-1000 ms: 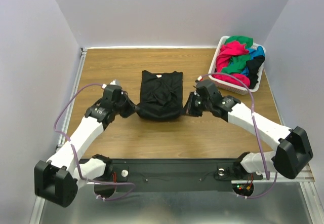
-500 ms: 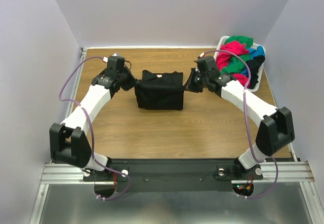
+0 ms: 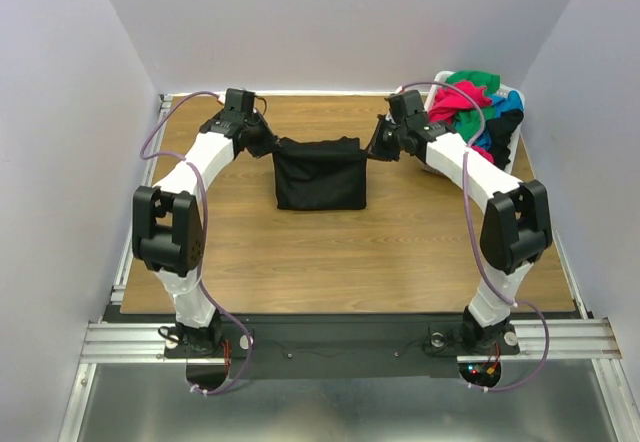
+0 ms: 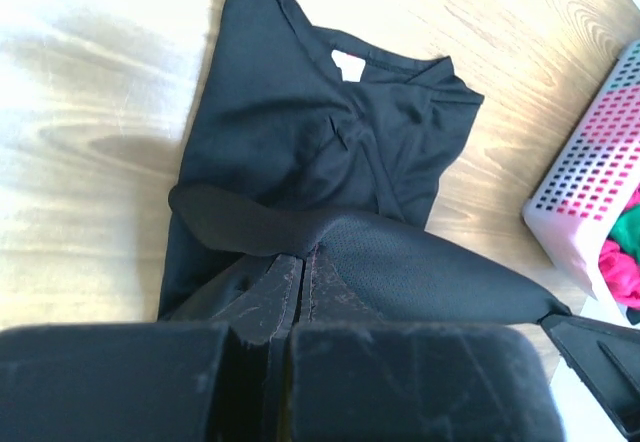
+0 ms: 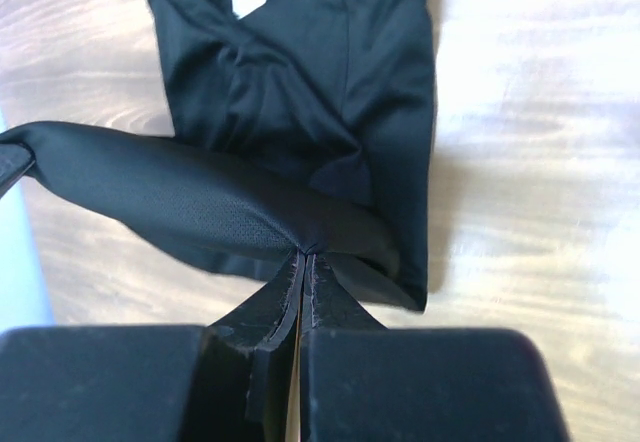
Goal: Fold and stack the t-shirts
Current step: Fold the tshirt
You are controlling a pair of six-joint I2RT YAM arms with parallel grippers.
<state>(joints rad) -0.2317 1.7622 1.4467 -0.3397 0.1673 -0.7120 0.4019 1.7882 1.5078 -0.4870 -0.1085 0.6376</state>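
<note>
Next, my left gripper lets go of the hem corner it has on the black t-shirt's shoulder (image 3: pixel 284 142) (image 4: pixel 242 60), beside the white neck label.
A black t-shirt (image 3: pixel 320 174) lies mid-table, its lower half lifted and carried toward the collar. My left gripper (image 3: pixel 268 145) is shut on its left hem corner; my right gripper (image 3: pixel 372 148) is shut on its right hem corner. The hem stretches taut between them above the shirt. In the left wrist view the gripper (image 4: pixel 303 254) pinches the fabric, with the white neck label (image 4: pixel 347 63) beyond. In the right wrist view the gripper (image 5: pixel 306 252) pinches the hem above the shirt (image 5: pixel 330 72). Pink-red, green, blue and black shirts (image 3: pixel 470 107) fill the basket.
The white slatted basket (image 3: pixel 436 158) stands at the table's back right corner, close behind my right arm; it also shows in the left wrist view (image 4: pixel 590 202). The wooden table (image 3: pixel 330 262) has walls on the left, back and right.
Both grippers have moved from the near side of the shirt toward the back of the table, carrying the hem up and over the shirt. Both arms are now stretched far out.
</note>
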